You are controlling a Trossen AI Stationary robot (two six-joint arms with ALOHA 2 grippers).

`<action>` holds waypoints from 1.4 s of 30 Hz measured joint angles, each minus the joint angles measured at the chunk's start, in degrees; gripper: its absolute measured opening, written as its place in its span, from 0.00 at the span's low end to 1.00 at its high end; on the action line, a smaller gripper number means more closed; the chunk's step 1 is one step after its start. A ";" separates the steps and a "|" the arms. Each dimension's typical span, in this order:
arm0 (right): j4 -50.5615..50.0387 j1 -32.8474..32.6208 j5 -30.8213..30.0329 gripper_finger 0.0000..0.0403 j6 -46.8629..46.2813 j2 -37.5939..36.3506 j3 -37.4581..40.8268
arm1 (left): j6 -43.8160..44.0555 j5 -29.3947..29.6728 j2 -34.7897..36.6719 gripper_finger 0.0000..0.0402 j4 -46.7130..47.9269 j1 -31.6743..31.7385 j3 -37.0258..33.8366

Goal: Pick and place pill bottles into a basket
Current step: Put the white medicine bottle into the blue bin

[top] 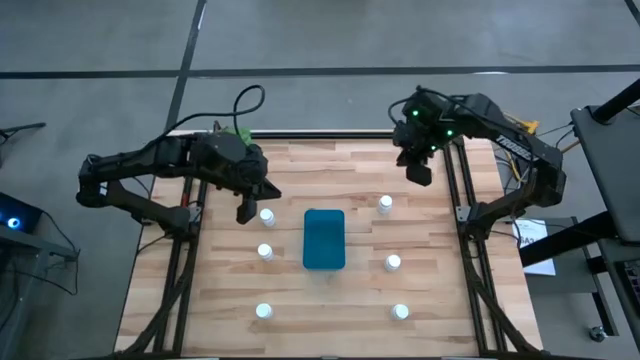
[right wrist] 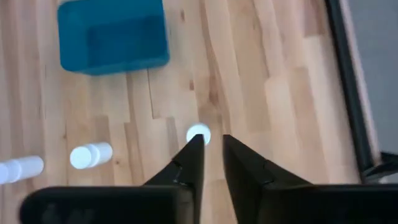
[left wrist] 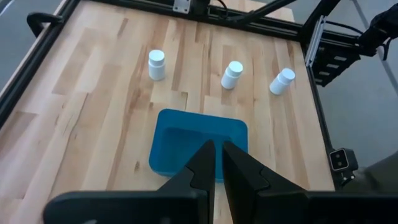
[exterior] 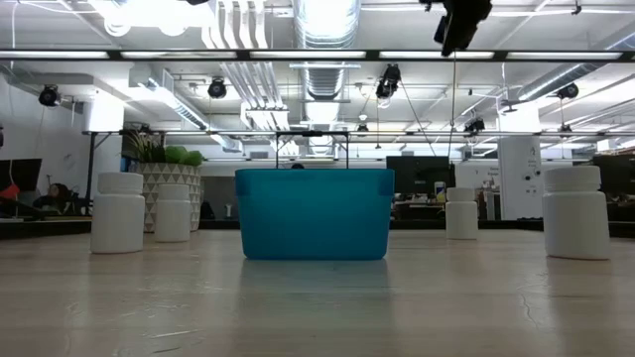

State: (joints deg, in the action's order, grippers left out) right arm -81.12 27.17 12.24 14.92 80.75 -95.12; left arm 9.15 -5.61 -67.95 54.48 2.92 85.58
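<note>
The robot's right gripper will next go down to the top (top: 385,201) (right wrist: 198,132) of the far white pill bottle, the closest one below its fingers, and close there.
Several white pill bottles stand upright on the wooden table, in a row down each side of the teal basket (top: 324,238). The nearest bottle on the left (top: 267,215) is just beside my left gripper (top: 243,212), which hangs shut above the table and touches nothing. In its wrist view that gripper (left wrist: 218,148) points over the basket (left wrist: 186,140). My right gripper (top: 420,172) hangs high at the far right. It is open by a narrow gap, and the far-right bottle (right wrist: 199,133) shows far below its fingertips (right wrist: 211,142).
A white plant pot (exterior: 164,188) stands on the table near its far left corner. Black frame rails (top: 190,250) run along the left and right edges. Bare wood lies between the bottles and the basket (exterior: 314,213).
</note>
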 joint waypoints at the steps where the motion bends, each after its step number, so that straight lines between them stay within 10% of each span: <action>1: 0.07 0.16 0.04 0.18 -0.14 -0.02 1.01 | 0.50 0.00 -0.01 0.03 0.00 0.00 0.00; 19: 7.40 1.31 0.32 0.73 3.20 0.09 14.43 | 1.17 0.04 0.66 0.03 0.02 0.00 -0.09; 42: 23.16 0.82 4.47 0.73 0.83 -0.02 32.41 | 1.13 0.04 0.68 0.03 0.09 -0.02 -0.70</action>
State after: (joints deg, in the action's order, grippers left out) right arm -57.95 27.99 16.70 15.75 80.73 -62.71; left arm 10.29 -5.56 -67.26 54.57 2.90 84.88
